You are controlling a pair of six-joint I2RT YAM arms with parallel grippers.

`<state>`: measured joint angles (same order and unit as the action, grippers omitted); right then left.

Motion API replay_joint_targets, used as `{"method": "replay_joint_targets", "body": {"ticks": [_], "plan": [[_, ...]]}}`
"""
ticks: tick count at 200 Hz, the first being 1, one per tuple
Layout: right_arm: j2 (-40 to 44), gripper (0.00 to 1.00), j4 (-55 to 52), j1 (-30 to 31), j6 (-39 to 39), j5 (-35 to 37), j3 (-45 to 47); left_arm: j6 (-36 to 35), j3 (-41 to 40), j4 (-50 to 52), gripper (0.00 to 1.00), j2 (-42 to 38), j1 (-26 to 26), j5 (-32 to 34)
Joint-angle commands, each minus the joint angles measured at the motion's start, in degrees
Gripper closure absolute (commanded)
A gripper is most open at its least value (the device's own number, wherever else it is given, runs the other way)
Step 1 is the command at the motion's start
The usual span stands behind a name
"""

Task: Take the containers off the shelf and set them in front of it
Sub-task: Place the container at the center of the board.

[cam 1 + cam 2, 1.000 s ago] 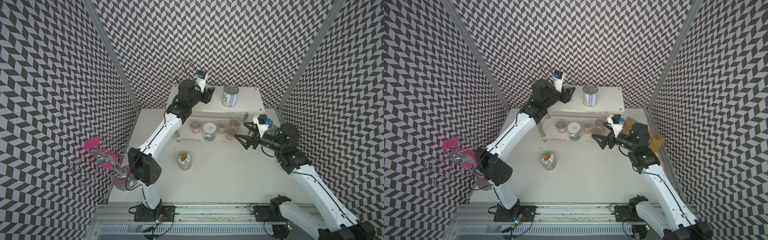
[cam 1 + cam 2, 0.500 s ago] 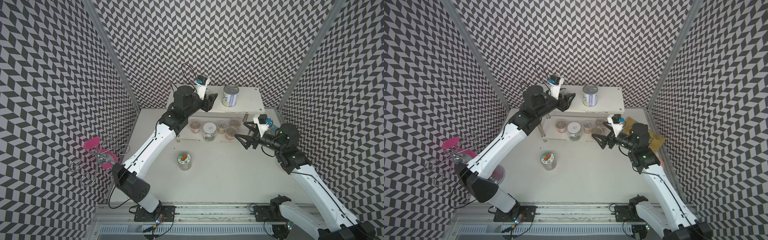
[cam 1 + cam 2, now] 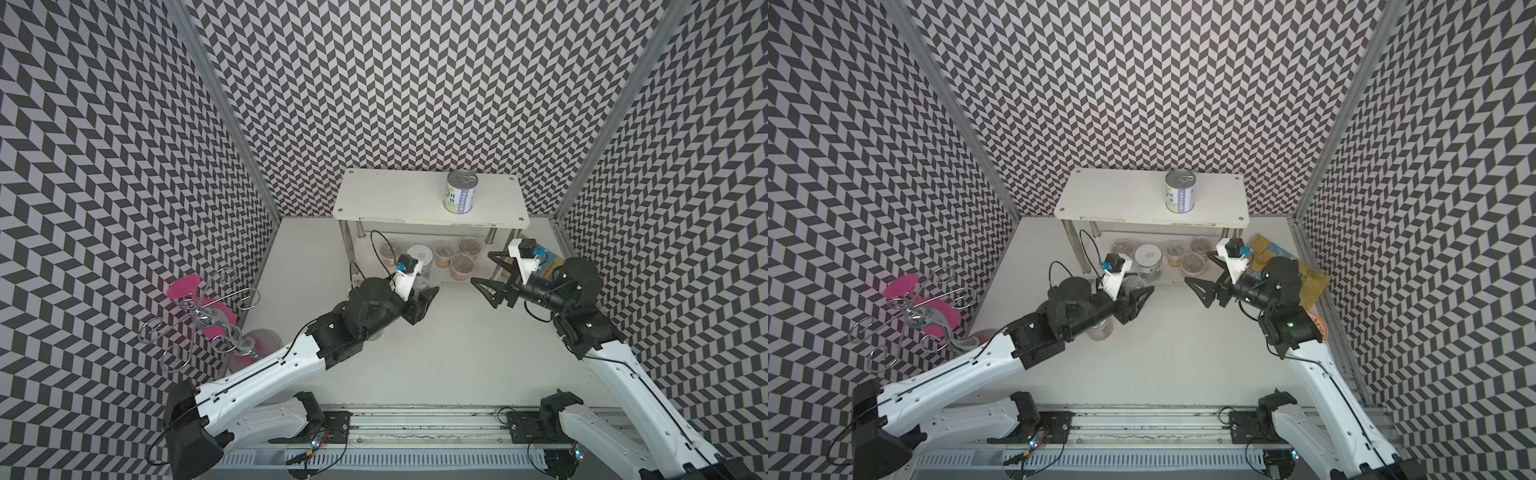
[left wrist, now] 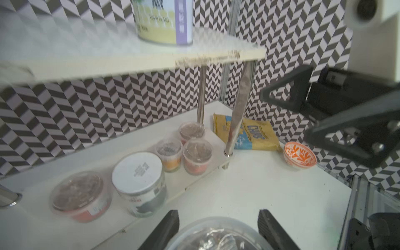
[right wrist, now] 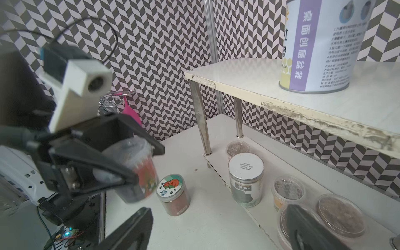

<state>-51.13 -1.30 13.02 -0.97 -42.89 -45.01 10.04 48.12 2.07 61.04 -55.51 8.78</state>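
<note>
Next, I set the clear cup, now held tilted above the table, on the open table (image 3: 426, 324) in front of the white-lidded jar using my left gripper.
The white two-tier shelf (image 3: 395, 199) stands at the back. A white-purple tin can (image 3: 460, 193) (image 3: 1180, 192) is on its top board. Its lower board carries a white-lidded jar (image 3: 419, 253) (image 5: 245, 179) and several film-topped cups (image 4: 197, 155). My left gripper (image 3: 419, 297) (image 4: 218, 216) hangs in front of the shelf, shut on a clear cup (image 5: 134, 171) with a red label, held tilted above the table. A tomato-lidded jar (image 5: 173, 194) stands on the table just beside it. Near the shelf's right leg, my right gripper (image 3: 481, 267) (image 5: 218, 208) is open and holds nothing.
A yellow-blue chips bag (image 3: 1283, 266) lies right of the shelf, with an orange-patterned bowl (image 4: 299, 153) in front of it under the right arm. A chrome wire stand with pink discs (image 3: 203, 307) is at the left wall. Patterned walls close in three sides.
The left arm has come off the shelf's top board, swinging down and forward with the clear cup. The right arm has shifted slightly down and forward.
</note>
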Motion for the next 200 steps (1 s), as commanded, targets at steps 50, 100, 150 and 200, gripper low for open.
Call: {"method": "replay_joint_targets", "body": {"ticks": [50,100,150,200], "plan": [[1.39,0.01,1.09,0.29,-1.07,0.46,1.33,3.47,-18.14,-22.32,0.48,4.04,-3.47,9.74],[1.67,0.00,0.43,0.34,-1.29,1.28,1.67,2.79,-20.67,-30.95,0.47,13.14,-3.46,11.42],[2.07,0.00,0.49,0.28,-1.47,2.17,2.30,3.40,-19.27,-34.32,0.50,21.94,-3.37,14.30],[2.58,0.01,0.19,0.34,-1.58,2.40,2.69,3.23,-17.52,-38.09,0.43,29.11,-3.29,15.35]]}}
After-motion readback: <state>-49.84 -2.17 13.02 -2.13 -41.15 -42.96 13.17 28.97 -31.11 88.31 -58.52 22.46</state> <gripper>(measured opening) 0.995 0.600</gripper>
